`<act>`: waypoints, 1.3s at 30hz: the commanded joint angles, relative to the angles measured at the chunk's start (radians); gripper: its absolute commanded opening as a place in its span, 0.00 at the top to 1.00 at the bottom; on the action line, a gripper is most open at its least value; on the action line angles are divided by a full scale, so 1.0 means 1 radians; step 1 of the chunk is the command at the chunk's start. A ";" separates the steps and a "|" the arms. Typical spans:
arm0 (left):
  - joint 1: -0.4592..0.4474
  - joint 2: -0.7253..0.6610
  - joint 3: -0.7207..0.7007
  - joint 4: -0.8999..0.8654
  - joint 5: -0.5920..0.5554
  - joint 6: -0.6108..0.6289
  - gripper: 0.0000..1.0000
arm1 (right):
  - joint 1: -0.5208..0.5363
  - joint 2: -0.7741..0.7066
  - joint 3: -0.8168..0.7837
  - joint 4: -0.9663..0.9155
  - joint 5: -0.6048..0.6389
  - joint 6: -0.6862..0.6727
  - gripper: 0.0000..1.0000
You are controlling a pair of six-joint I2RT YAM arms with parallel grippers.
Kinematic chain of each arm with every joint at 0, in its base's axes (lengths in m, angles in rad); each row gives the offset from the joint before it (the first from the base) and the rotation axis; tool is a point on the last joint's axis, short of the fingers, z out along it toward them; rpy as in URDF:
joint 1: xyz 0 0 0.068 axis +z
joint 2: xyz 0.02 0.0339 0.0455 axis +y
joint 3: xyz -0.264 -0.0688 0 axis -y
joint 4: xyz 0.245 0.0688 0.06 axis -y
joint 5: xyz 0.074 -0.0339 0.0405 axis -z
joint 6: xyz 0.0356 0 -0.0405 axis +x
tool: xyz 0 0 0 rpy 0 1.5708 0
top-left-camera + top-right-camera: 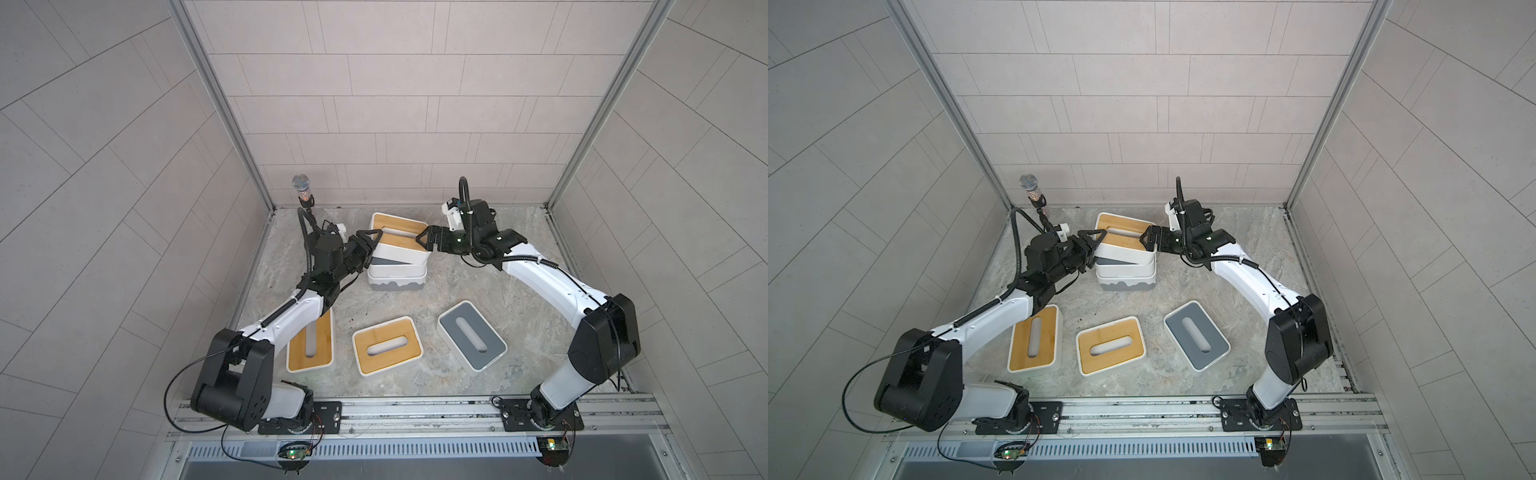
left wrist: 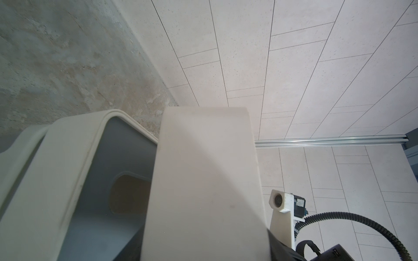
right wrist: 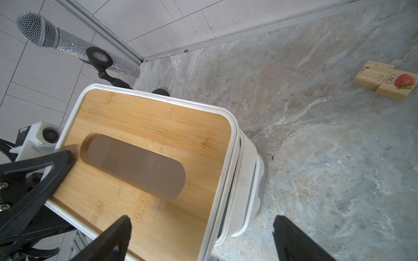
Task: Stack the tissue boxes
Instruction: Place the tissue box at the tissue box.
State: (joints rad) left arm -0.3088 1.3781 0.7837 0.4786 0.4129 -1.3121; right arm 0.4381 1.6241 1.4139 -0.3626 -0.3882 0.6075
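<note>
The robot's left gripper should release the bamboo-topped box on the grey-topped box of the stack (image 1: pixel 397 239) (image 2: pixel 135 193), above the white box with the grey lower part.
At the back centre stands a stack of tissue boxes: an all-white box with a grey wavy base (image 1: pixel 397 277), a grey-topped box (image 1: pixel 383 262) on it, and a bamboo-topped box (image 1: pixel 401 243) (image 3: pixel 144 122) lying tilted on top. My left gripper (image 1: pixel 369 246) is shut on that top box's left end, one finger (image 3: pixel 45 167) flat on the lid. The box's white end wall (image 2: pixel 203 180) fills the left wrist view. My right gripper (image 1: pixel 423 242) (image 3: pixel 201 239) stands open around the box's right end. One fingertip hangs over the lid, the other over the table.
Three more tissue boxes lie apart near the front: a bamboo-topped one (image 1: pixel 320 353) partly under the left arm, another (image 1: pixel 386 345) in the middle, a grey-topped one (image 1: pixel 471 336) to the right. A microphone (image 1: pixel 302 187) stands back left. A small wooden block (image 3: pixel 384 79) lies to the right of the stack.
</note>
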 commanded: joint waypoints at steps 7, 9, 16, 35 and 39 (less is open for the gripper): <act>0.001 0.006 0.012 0.139 0.012 -0.018 0.87 | 0.012 0.028 0.032 0.021 -0.017 0.009 0.01; 0.000 0.009 0.013 0.138 0.013 -0.017 0.86 | 0.013 0.032 0.036 0.020 -0.019 0.009 0.01; -0.003 0.013 0.005 0.110 0.002 -0.003 0.71 | 0.015 0.051 0.045 0.046 -0.048 0.030 0.01; -0.001 -0.066 0.104 -0.341 -0.069 0.286 0.29 | 0.032 0.056 0.065 0.011 -0.041 0.006 0.01; -0.001 -0.062 0.112 -0.375 -0.084 0.310 0.26 | 0.033 0.046 0.056 0.003 -0.026 -0.009 0.01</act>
State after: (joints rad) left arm -0.3099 1.3201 0.8623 0.1585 0.3546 -1.0698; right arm 0.4648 1.6905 1.4658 -0.3492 -0.4252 0.6094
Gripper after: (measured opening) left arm 0.738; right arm 0.994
